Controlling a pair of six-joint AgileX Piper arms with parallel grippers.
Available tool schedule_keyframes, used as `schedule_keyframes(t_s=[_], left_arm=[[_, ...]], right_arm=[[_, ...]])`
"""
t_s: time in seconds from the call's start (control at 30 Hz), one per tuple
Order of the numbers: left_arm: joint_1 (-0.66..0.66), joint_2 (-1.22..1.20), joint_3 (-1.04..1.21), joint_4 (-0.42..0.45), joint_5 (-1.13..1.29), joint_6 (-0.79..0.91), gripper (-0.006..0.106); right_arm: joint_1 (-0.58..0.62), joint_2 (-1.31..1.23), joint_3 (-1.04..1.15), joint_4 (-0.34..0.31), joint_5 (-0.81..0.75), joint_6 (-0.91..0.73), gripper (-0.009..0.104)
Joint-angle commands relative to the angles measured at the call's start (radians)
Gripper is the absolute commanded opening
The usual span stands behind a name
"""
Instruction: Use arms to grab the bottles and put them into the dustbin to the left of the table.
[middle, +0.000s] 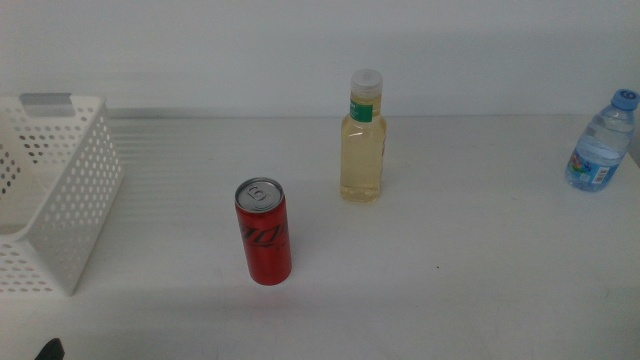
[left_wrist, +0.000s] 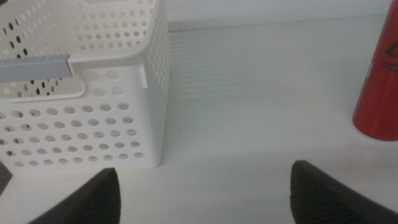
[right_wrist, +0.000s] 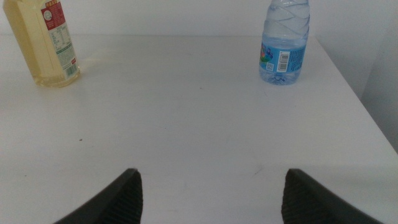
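Next, I move my left gripper next to the slim red can, the thing closest to the dustbin, and close it around the can's middle (middle: 266, 238) (left_wrist: 384, 62).
A slim red can (middle: 263, 232) stands upright on the white table (middle: 450, 270), left of centre. A clear bottle of pale yellow liquid (middle: 362, 140) with white cap stands behind it. A small blue-capped water bottle (middle: 603, 143) stands at the far right edge. The white perforated basket (middle: 55, 190) stands at the left. My left gripper (left_wrist: 205, 193) is open and empty, low near the table's front, facing the basket (left_wrist: 81, 93) with the can (left_wrist: 379, 87) to one side. My right gripper (right_wrist: 208, 196) is open and empty, facing the water bottle (right_wrist: 284, 43) and the yellow bottle (right_wrist: 51, 43).
A dark tip of the left gripper (middle: 48, 350) shows at the middle view's bottom left edge. The table's right edge (right_wrist: 367, 106) runs close beside the water bottle. A white wall stands behind the table.
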Motion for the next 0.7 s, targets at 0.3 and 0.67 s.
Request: schedule_keyframes(t_s=[0.3,0.67], left_arm=[[-0.051,0.116,0.004,-0.023,-0.193,-0.009,0.089],[-0.295,0.558,0.004,-0.029,-0.628,-0.014,0.089]], right_arm=[[-0.005,-0.027,-0.008,-0.005,-0.073,-0.012,0.059],[-0.005,-0.027,-0.008,-0.005,-0.073,-0.012,0.059]])
